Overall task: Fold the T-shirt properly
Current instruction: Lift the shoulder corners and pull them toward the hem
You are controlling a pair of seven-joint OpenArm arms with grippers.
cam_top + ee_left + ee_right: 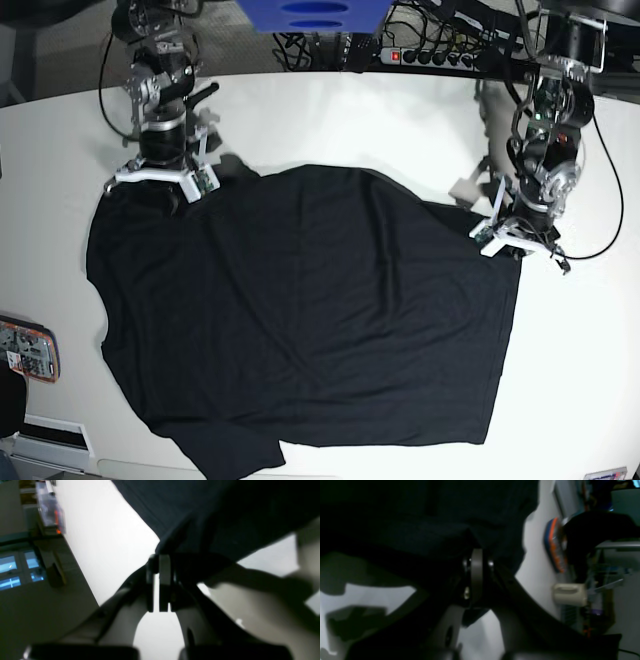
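My right gripper is going to put the lifted corner down on the shirt's side (pixel 143 328) (pixel 501 525) near the orange and blue object.
The black T-shirt (pixel 300 320) lies spread wide on the white table (pixel 400 130), with its cloth lifted a little at two far corners. My left gripper (pixel 160 557) is shut on the shirt's edge (pixel 212 517); in the base view it stands at the shirt's far right corner (pixel 508 238). My right gripper (pixel 476 555) is shut on dark cloth (pixel 420 517) at the shirt's far left corner (pixel 155 190). The fingertips of both are hidden under the wrists in the base view.
An orange and blue object (pixel 25 350) lies at the table's left edge, also in the right wrist view (pixel 555 545). A power strip (pixel 440 55) and cables run along the back. A blue item (pixel 310 12) sits at the top. A cream cylinder (pixel 570 594) is near the table edge.
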